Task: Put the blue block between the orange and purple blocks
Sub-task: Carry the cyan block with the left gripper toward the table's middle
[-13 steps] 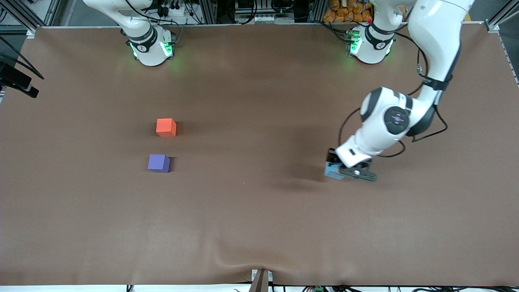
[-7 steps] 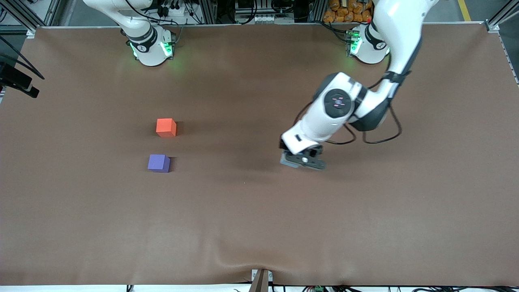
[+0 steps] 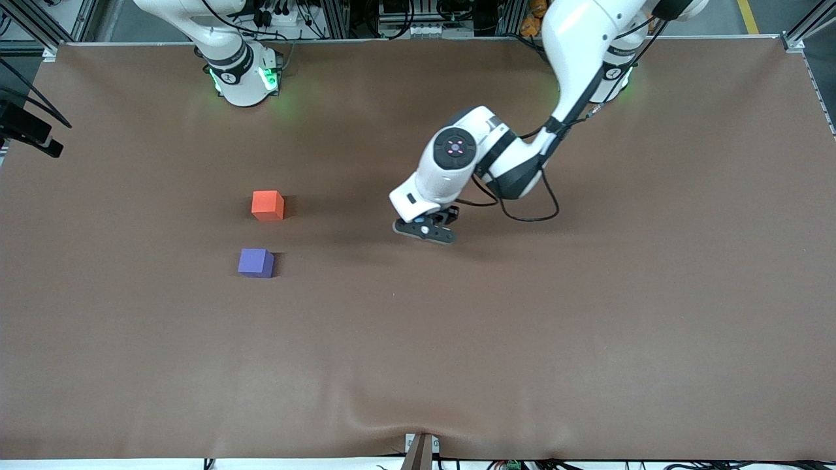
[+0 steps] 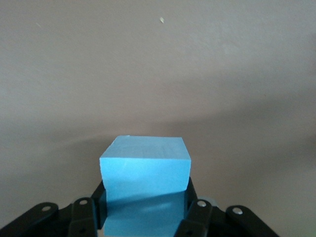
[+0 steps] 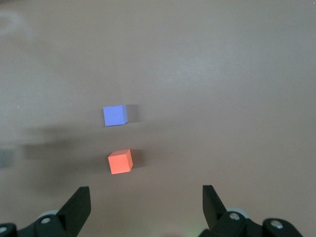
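I need to set the blue block on the brown cloth (image 3: 377, 201) between the orange block and my left gripper, level with the orange block.
My left gripper (image 3: 424, 232) hangs over the middle of the table, shut on the blue block (image 4: 145, 168), a sky-blue cube clamped between the two black fingers (image 4: 94, 207). The wrist hides the cube in the front view. Toward the right arm's end of the table, the orange block (image 3: 268, 205) sits on the cloth with the purple block (image 3: 256, 262) nearer the front camera, a small gap between them. My right gripper (image 5: 145, 207) waits high above them, open and holding nothing. Its wrist view shows the orange block (image 5: 120, 161) and the purple block (image 5: 115, 115).
The brown cloth (image 3: 588, 326) covers the whole table and has a wrinkle near the front edge (image 3: 366, 418). My right gripper juts in at the right arm's end. Both arm bases (image 3: 243, 75) stand along the table's rear edge.
My left arm has carried the blue block from the left arm's end of the table to its middle, toward the orange and purple blocks. The two blocks have not moved.
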Controlling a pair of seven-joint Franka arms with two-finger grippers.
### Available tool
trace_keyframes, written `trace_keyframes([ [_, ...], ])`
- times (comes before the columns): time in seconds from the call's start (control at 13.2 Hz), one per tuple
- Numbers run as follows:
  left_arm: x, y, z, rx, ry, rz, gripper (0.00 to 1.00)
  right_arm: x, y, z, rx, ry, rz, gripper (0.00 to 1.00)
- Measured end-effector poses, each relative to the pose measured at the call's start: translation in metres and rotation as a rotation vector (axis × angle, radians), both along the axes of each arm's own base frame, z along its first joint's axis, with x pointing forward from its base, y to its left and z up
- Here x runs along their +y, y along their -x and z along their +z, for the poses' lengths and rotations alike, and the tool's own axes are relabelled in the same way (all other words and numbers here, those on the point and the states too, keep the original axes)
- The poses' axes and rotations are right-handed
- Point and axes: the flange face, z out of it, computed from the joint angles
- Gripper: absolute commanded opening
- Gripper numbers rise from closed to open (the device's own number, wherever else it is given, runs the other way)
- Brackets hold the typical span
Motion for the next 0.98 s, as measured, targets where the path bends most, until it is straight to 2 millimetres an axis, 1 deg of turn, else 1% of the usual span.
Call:
trace_keyframes([
  [0.23, -0.049, 0.033, -0.007, -0.021, -0.020, 0.041, 0.00, 0.000, 0.000, 0.000, 0.001, 0.000, 0.000, 1.00],
  [0.3, -0.060, 0.041, -0.010, -0.031, -0.028, 0.043, 0.00, 0.000, 0.000, -0.001, 0.001, 0.000, 0.000, 1.00],
  [0.38, -0.066, 0.043, -0.014, -0.038, -0.031, 0.046, 0.00, 0.000, -0.001, -0.001, 0.002, 0.000, 0.000, 1.00],
  [0.6, -0.073, 0.031, -0.023, -0.044, -0.020, 0.059, 0.00, 0.000, -0.004, -0.006, 0.013, 0.000, 0.000, 1.00],
  [0.68, -0.077, 0.031, -0.027, -0.044, -0.016, 0.057, 0.00, 0.000, -0.005, -0.009, 0.017, 0.000, 0.000, 1.00],
  [0.83, -0.086, 0.038, -0.035, -0.038, -0.018, 0.044, 0.00, 0.000, -0.008, -0.013, 0.026, 0.000, 0.000, 1.00],
  [0.98, -0.098, 0.058, -0.047, -0.025, -0.030, 0.025, 0.00, 0.000, -0.014, -0.024, 0.045, -0.001, 0.000, 1.00],
])
